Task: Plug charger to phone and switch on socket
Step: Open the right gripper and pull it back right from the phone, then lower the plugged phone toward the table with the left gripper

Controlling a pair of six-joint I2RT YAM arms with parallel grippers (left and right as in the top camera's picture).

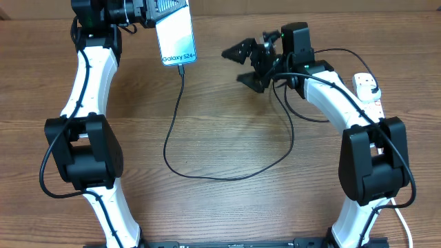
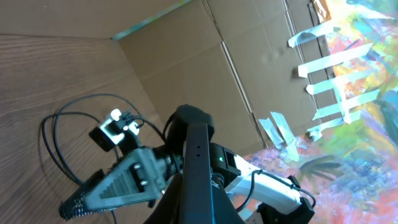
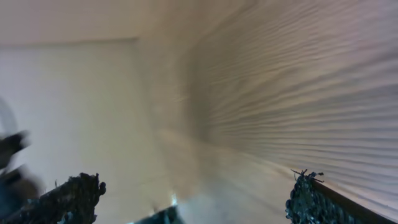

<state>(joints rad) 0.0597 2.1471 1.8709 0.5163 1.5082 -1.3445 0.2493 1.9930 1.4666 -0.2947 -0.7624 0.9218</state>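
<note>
Next, I release the phone from my left gripper on the bare table inside the black charger's loop [image 1: 224,108], near my right gripper.
My left gripper [image 1: 165,12] is shut on the top end of the phone [image 1: 176,38], holding it up at the back of the table, just left of centre. The phone has a light-blue screen with dark text. The thin black charger [image 1: 180,110] has its tip in the phone's lower end, then loops down and right across the table. My right gripper [image 1: 239,65] is open and empty, just right of the phone. The white socket [image 1: 367,87] lies at the far right behind the right arm. In the left wrist view the phone [image 2: 196,177] shows edge-on, with the open right gripper [image 2: 109,186] beyond it.
The right wrist view is blurred: open fingers [image 3: 189,199] over wood-grain table. Black arm cables [image 1: 303,76] hang around the right wrist. A cardboard wall [image 2: 205,68] stands behind the table. The white cord [image 1: 403,220] runs off at the lower right.
</note>
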